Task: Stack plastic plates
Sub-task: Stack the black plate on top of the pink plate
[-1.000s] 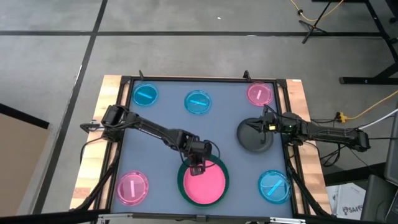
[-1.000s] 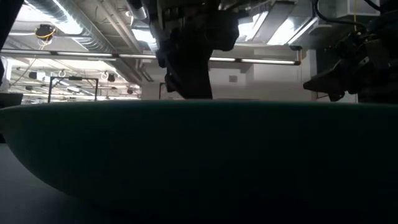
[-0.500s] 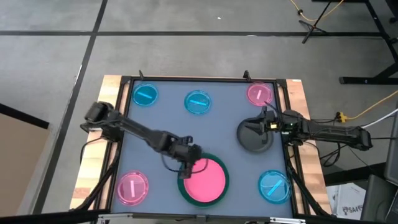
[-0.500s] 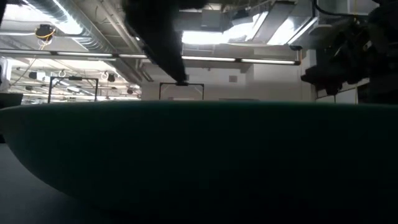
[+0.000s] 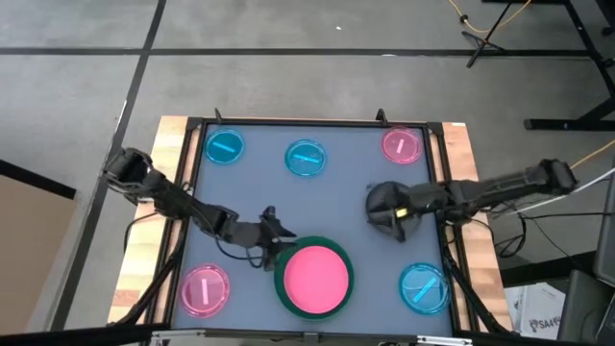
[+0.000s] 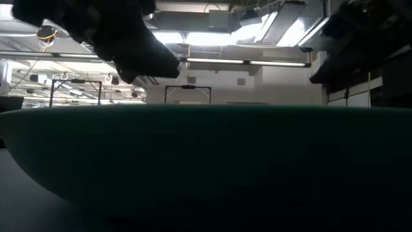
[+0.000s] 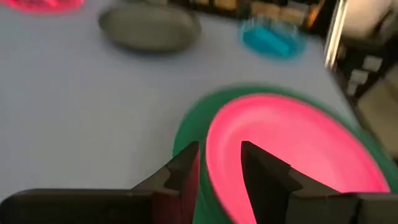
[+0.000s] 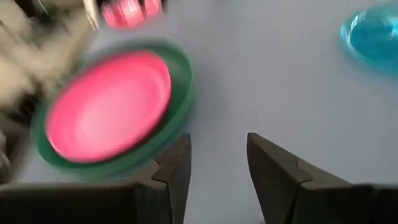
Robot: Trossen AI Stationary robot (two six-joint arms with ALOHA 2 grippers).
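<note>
The robot's right gripper needs to next move to the near-side rim (image 5: pixel 389 226) of the dark grey plate, facing the near blue plate, and close there.
A medium pink plate (image 5: pixel 315 278) lies inside the large dark green plate (image 5: pixel 281 279) near the table's front middle. In the low view the green plate's wall (image 6: pixel 206 167) fills the lower half of the picture. My left gripper (image 5: pixel 272 236) stands open just left of and beyond that stack; its wrist view shows the pink plate's rim (image 7: pixel 214 149) beyond my left gripper (image 7: pixel 221 158). The dark grey plate (image 5: pixel 382 202) rests on the table right of centre. My right gripper (image 5: pixel 398 223) hangs open over its near part; in its wrist view only bare table shows at my right gripper (image 8: pixel 217 155).
Small blue plates lie at the far left (image 5: pixel 224 146), far middle (image 5: pixel 306 158) and near right (image 5: pixel 424 286). Small pink striped plates lie at the far right (image 5: pixel 401 145) and near left (image 5: pixel 205 290). A black frame (image 5: pixel 288 122) borders the table mat.
My left gripper has drawn back from over the pink plate's far rim toward the table's left edge; the pink plate stays lying in the green one. My right gripper has gone from the dark grey plate's right rim toward its near side, its arm swinging outward.
</note>
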